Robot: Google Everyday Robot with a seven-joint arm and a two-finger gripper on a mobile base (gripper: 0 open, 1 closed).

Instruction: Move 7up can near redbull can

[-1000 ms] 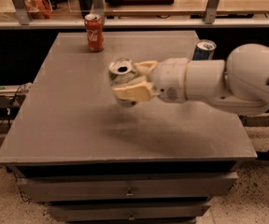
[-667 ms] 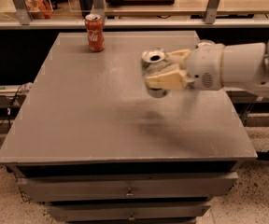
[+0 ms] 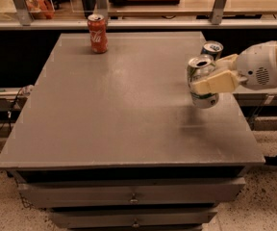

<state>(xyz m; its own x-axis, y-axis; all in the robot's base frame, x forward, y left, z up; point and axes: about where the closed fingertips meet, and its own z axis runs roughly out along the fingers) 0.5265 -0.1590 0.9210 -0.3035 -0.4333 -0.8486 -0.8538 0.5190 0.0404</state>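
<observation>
Next, my gripper lets go of the 7up can on the table's side edge (image 3: 217,97), just in front of the redbull can.
The 7up can (image 3: 199,70), silver with green markings and an open silver top, is held tilted above the right side of the grey table (image 3: 124,105). My gripper (image 3: 210,78) comes in from the right and is shut on it, cream fingers (image 3: 215,83) across its side. The redbull can (image 3: 212,48), slim with a silver top, stands right behind the 7up can near the table's right edge; only its top part shows.
A red cola can (image 3: 97,33) stands at the table's far left-centre. A shelf with metal posts (image 3: 220,4) runs behind the table. Drawers (image 3: 133,196) sit below the table's front edge.
My gripper has carried the 7up can from the table's middle to the right, up to the redbull can. The red cola can has not moved.
</observation>
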